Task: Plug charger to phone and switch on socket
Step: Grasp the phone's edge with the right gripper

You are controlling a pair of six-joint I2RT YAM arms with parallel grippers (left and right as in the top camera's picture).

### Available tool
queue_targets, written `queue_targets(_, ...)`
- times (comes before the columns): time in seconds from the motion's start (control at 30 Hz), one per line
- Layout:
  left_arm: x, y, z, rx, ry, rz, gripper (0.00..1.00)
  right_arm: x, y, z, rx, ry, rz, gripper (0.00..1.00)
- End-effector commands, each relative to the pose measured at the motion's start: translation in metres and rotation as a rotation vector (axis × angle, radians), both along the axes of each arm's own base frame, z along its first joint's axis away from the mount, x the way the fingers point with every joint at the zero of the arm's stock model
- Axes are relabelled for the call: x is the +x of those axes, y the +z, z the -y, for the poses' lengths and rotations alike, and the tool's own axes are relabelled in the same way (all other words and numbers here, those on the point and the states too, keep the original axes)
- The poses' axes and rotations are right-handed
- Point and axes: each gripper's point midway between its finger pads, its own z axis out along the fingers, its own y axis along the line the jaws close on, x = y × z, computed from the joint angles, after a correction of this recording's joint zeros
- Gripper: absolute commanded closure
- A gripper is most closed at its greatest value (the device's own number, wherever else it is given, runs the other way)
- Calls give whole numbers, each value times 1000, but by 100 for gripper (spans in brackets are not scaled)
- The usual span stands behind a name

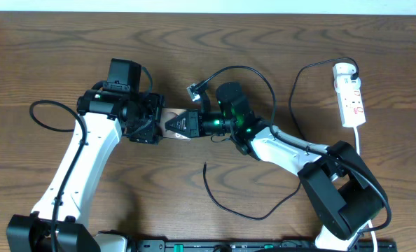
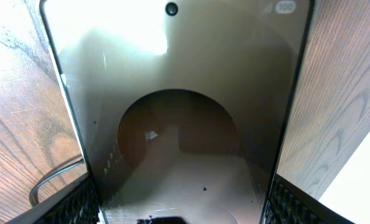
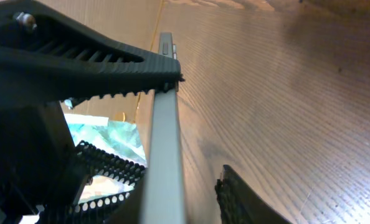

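My left gripper spans the long edges of the phone. My right gripper needs to hold the phone while my left gripper takes the camera end (image 2: 171, 9) across its thickness.
The phone (image 1: 171, 118) is held above the table between my two grippers. In the left wrist view its glossy face (image 2: 185, 93) fills the frame, and my left gripper (image 2: 182, 208) is shut on its two long edges. My left gripper (image 1: 154, 126) is left of the phone in the overhead view. My right gripper (image 1: 188, 124) straddles the phone's thin edge (image 3: 166, 143), with a gap left at one finger (image 3: 194, 199). The charger cable (image 1: 229, 208) lies loose on the table, its free tip near the middle. The socket (image 1: 349, 94) lies at the far right.
The socket's white cord (image 1: 361, 143) runs toward the front edge at the right. A black robot cable with a connector (image 1: 193, 89) loops above my right wrist. Another black cable loop (image 1: 43, 119) lies at the left.
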Motion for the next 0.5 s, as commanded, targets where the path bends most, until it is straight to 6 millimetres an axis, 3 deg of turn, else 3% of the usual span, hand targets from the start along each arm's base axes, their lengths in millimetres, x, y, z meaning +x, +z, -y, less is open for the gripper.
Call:
queue_targets(0.0, -1, -3, 2, -4, 4, -14, 93, 2, -2, -3, -8, -5, 18, 76)
queue_targets(0.33, 1, -2, 2, -5, 4, -7, 93, 1, -2, -3, -6, -11, 0, 99)
queue_targets(0.47, 1, -3, 1, -3, 5, -6, 93, 1, 1, -4, 3, -11, -4, 99)
